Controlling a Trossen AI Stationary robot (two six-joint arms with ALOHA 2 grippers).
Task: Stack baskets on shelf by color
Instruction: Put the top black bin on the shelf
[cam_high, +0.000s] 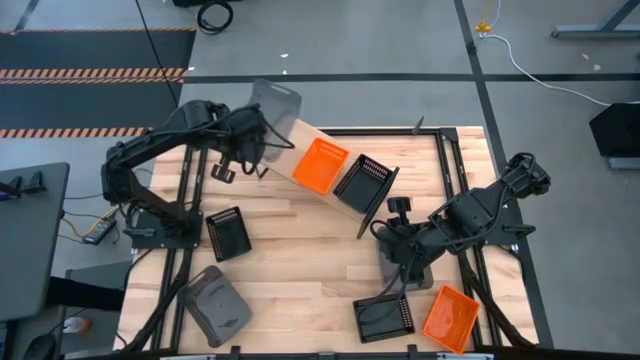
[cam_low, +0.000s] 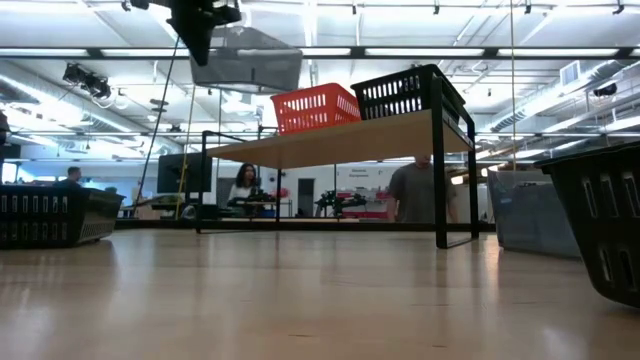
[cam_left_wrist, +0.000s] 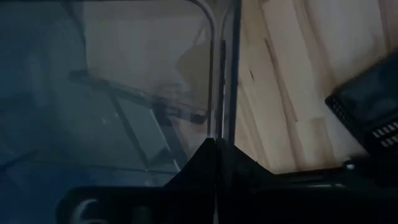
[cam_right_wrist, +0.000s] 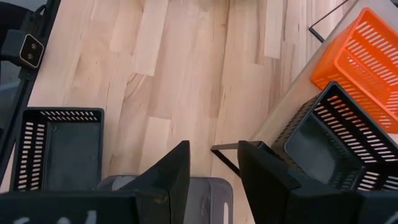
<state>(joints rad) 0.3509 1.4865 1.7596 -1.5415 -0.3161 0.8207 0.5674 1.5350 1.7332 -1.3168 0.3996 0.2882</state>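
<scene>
I should set the grey basket free from my left gripper on the bare end of the shelf (cam_high: 293, 147), beside the orange basket.
My left gripper (cam_high: 262, 135) is shut on a translucent grey basket (cam_high: 274, 103), which hangs in the air over the far left end of the light-wood shelf (cam_high: 300, 138). In the low view the grey basket (cam_low: 246, 58) is above the shelf plank (cam_low: 350, 140). An orange basket (cam_high: 320, 165) and a black basket (cam_high: 362, 183) stand side by side on the shelf. My right gripper (cam_right_wrist: 212, 168) is open and points down over another grey basket (cam_right_wrist: 205, 194) on the table by the shelf's right end frame. My left gripper pinches the grey basket's side wall at the rim (cam_left_wrist: 217, 106), one finger inside the basket and one outside. It comes from above, as the low view shows. The basket is lifted clear of the shelf, hanging below the fingers (cam_low: 200, 30) and slightly tilted.
On the table lie a black basket (cam_high: 228, 233) at the left, stacked grey baskets (cam_high: 215, 305) at the near left, and a black basket (cam_high: 385, 318) beside an orange basket (cam_high: 450, 318) at the near right. The table's middle shows bare wood. People stand in the room beyond.
</scene>
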